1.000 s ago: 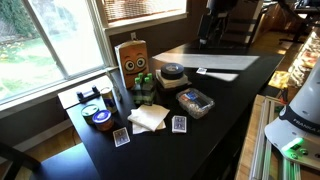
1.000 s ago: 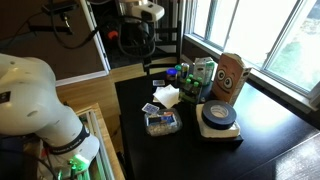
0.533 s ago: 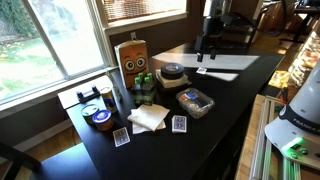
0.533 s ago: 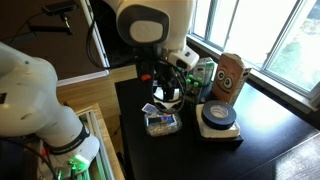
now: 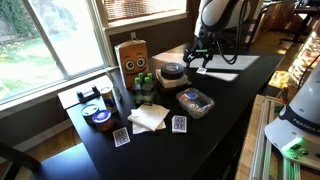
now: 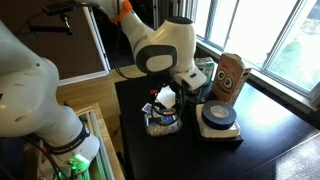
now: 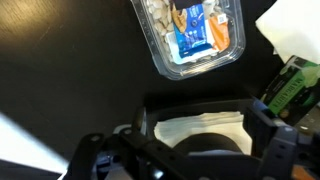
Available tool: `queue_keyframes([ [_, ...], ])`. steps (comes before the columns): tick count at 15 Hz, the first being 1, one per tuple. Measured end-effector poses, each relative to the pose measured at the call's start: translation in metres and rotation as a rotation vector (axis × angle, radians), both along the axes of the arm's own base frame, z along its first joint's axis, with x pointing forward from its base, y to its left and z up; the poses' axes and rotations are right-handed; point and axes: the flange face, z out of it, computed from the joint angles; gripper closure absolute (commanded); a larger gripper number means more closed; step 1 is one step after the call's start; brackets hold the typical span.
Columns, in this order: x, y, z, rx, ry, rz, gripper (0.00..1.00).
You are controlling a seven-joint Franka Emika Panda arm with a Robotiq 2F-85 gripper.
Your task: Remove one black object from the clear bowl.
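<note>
Next, I close my gripper on the blue piece that sits in the clear bowl, taking it at its end (image 5: 191, 97) (image 7: 199, 50) nearest the roll of dark tape.
The clear bowl (image 5: 196, 102) sits near the table's front edge, with dark and coloured bits inside. It also shows in an exterior view (image 6: 162, 122). In the wrist view the clear bowl (image 7: 190, 35) lies at the top, holding blue, orange and pale pieces. I cannot single out the black object among them. My gripper (image 5: 196, 60) hangs open and empty high above the table, behind the bowl and to the side of the roll of dark tape (image 5: 172, 72). In the wrist view its fingers (image 7: 190, 150) are spread wide.
A cardboard cartoon-faced box (image 5: 132, 57) and green items (image 5: 145, 85) stand by the window. A white napkin (image 5: 148, 117) and blue-backed playing cards (image 5: 179, 124) lie near the bowl. Round tins (image 5: 98, 116) sit at the table's end. White paper (image 5: 222, 66) lies beyond the gripper.
The arm has swung in and come down, from higher at the back of the table to the side of the roll of dark tape beside the bowl. The objects on the table have not moved.
</note>
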Motion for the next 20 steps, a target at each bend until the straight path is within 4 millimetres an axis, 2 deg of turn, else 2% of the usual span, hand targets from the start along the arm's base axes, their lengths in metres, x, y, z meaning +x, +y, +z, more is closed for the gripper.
queue_keyframes([
  [4, -0.009, -0.006, -0.021, -0.050, 0.089, -0.159, 0.00],
  [8, -0.010, -0.005, -0.022, -0.053, 0.100, -0.186, 0.00],
  [10, -0.011, -0.002, -0.026, -0.039, 0.110, -0.107, 0.00],
  [15, -0.016, 0.021, -0.062, 0.122, 0.143, 0.062, 0.00],
  [17, -0.015, 0.023, -0.066, 0.203, 0.129, 0.088, 0.00],
  [20, -0.008, 0.019, -0.060, 0.338, 0.081, 0.128, 0.00],
])
